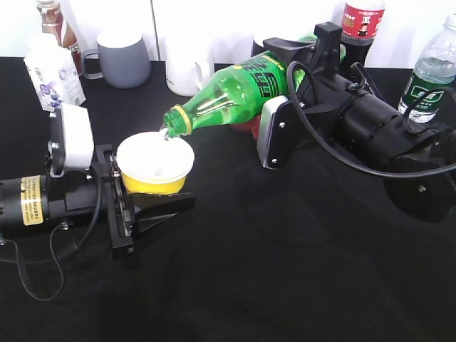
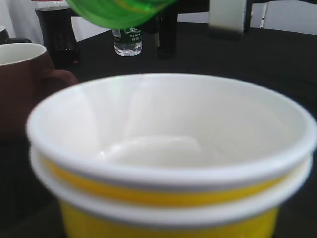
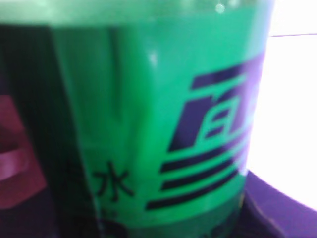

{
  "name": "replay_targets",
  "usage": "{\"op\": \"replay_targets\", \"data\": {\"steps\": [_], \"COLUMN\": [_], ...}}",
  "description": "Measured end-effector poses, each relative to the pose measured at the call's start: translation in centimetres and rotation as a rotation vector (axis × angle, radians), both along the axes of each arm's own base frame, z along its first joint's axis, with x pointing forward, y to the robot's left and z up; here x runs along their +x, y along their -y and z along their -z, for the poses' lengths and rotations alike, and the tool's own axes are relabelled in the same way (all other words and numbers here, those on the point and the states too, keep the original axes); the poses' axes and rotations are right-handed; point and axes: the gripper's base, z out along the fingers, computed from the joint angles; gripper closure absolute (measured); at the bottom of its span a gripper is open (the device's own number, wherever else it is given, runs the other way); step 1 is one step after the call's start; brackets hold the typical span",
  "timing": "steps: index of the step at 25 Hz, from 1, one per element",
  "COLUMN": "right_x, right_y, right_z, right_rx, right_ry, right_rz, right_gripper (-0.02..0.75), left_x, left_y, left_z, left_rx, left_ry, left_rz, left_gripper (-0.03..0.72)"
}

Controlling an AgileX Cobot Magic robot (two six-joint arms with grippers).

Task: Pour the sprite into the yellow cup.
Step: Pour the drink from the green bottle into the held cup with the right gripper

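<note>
The robot's left gripper needs to set the yellow cup down on the table [image 1: 141,120] in front of the grey mug, beside the white mug.
The sprite [image 1: 235,92] is a green transparent bottle, tilted with its neck down to the left. Its mouth sits just over the far rim of the yellow cup [image 1: 155,171]. My right gripper [image 1: 285,89] is shut on the sprite's labelled body, and the label fills the right wrist view [image 3: 148,124]. My left gripper [image 1: 132,203] is shut on the yellow cup and holds it upright above the black table. The left wrist view shows the cup's white inside [image 2: 168,129] and the bottle's green neck [image 2: 119,12] above it.
A grey mug [image 1: 122,58], a white mug [image 1: 187,68], a milk carton [image 1: 53,71] and a brown bottle [image 1: 60,25] stand at the back left. A red-labelled cola bottle [image 1: 361,21] and a clear water bottle [image 1: 431,68] stand at the back right. A red mug [image 2: 20,84] stands behind the sprite.
</note>
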Motion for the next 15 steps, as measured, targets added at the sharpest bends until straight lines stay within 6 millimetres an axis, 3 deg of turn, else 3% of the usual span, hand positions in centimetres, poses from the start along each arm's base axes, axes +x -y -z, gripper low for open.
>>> {"op": "replay_targets", "data": {"steps": [7, 13, 15], "right_x": [0.0, 0.0, -0.06], "right_y": [0.02, 0.01, -0.09], "right_z": [-0.12, -0.12, -0.1], "right_rx": [0.001, 0.249, 0.462], "right_ry": [0.015, -0.151, -0.301], "right_rz": [0.002, -0.022, -0.049], "right_gripper": [0.298, 0.3, 0.3], "left_x": [-0.05, 0.08, 0.35], "left_y": [0.01, -0.03, -0.12], "left_z": [0.02, 0.02, -0.06], "left_rx": [0.003, 0.002, -0.009], "left_ry": [0.0, -0.002, -0.006], "left_rz": [0.006, -0.009, -0.043], "left_gripper": [0.237, 0.237, 0.237]}}
